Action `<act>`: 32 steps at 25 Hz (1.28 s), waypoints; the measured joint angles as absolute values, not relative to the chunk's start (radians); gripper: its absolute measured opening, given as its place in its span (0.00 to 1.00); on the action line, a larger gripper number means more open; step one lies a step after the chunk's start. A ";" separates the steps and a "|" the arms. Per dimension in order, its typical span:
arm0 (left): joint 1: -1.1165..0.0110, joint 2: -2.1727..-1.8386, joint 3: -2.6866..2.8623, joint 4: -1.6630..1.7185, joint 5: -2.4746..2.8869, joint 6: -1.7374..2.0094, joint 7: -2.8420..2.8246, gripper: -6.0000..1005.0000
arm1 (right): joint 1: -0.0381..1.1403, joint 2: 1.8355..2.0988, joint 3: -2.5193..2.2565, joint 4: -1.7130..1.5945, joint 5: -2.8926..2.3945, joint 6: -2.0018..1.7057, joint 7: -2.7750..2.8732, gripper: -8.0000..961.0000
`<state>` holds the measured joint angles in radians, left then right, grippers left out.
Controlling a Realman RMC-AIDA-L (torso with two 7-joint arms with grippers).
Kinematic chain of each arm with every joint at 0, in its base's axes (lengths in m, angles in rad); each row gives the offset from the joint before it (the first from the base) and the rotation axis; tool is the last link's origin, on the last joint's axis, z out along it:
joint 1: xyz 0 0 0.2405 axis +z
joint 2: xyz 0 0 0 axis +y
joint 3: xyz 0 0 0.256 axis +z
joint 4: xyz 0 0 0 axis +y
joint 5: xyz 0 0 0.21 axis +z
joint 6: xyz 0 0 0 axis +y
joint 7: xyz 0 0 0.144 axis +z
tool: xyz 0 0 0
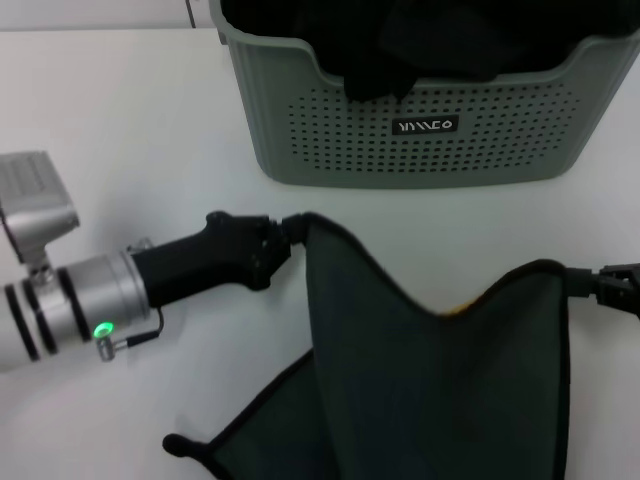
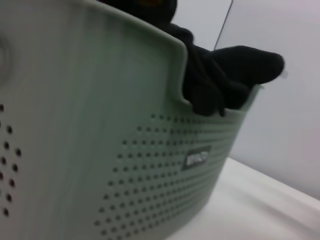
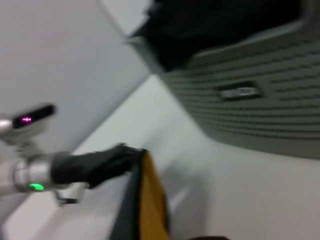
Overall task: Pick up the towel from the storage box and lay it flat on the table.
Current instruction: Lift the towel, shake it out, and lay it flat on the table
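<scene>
Next, I release the towel from my left gripper, spread flat on the white tabletop (image 1: 415,323) in front of the storage box.
The towel (image 1: 430,390), dark grey-green side up with black edging, hangs stretched between my two grippers in front of the storage box (image 1: 420,150). My left gripper (image 1: 292,232) is shut on its upper left corner. My right gripper (image 1: 605,285), at the right edge of the head view, is shut on the upper right corner. The towel sags in the middle, where a bit of yellow shows. Its lower corner (image 1: 178,445) rests on the table (image 1: 130,130). The right wrist view shows the towel's yellow side (image 3: 150,200) and the left gripper (image 3: 131,152) holding it.
The sage-green box stands at the back, with more dark cloths (image 1: 440,40) heaped inside and one drooping over the dipped front rim (image 2: 225,75). The box also shows in the right wrist view (image 3: 260,115). White tabletop lies to the left of the box.
</scene>
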<state>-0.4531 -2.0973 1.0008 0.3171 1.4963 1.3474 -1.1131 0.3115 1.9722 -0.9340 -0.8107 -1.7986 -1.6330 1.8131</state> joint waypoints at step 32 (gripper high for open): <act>-0.565 -2.099 1.228 0.440 1.514 0.882 -0.954 0.03 | 0.522 2.018 -0.997 -0.773 -2.026 -1.099 1.922 0.11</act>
